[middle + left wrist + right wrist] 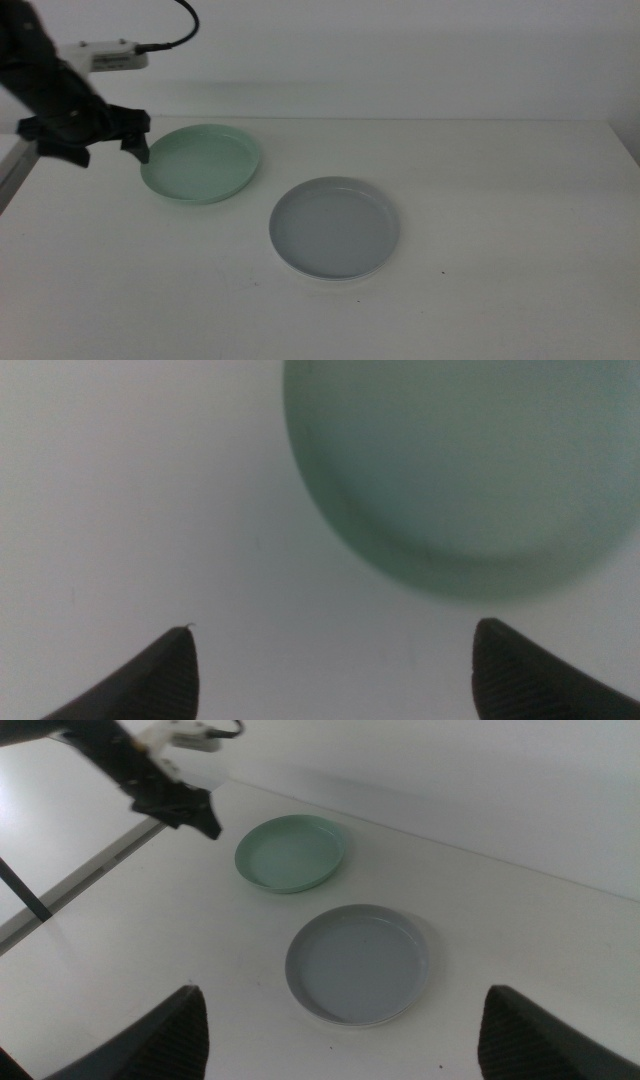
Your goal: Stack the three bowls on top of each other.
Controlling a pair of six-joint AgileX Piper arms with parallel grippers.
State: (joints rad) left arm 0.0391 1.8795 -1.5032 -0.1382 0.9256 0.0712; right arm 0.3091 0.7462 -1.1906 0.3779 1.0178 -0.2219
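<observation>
My left gripper grips the mint green bowl's rim (145, 154) (286, 388) next, on the side away from the grey bowl.
The mint green bowl (202, 163) (470, 470) (291, 852) lies at the back left of the table. My left gripper (112, 152) (335, 660) hovers just off its left rim, jaws spread wide and nothing between them; it also shows in the right wrist view (195, 815). In the middle of the table lies the grey bowl (334, 226) (358, 963), and the thin rim of the white bowl (330, 279) shows under its near edge, so the grey one seems to rest in it. My right gripper (340, 1030) hangs open high over the near side of the table, out of the middle view.
The white table (500, 200) ends at a pale back wall. Its left edge (12, 170) runs close by the left arm. A white camera box with a black cable (110, 55) rides on that arm.
</observation>
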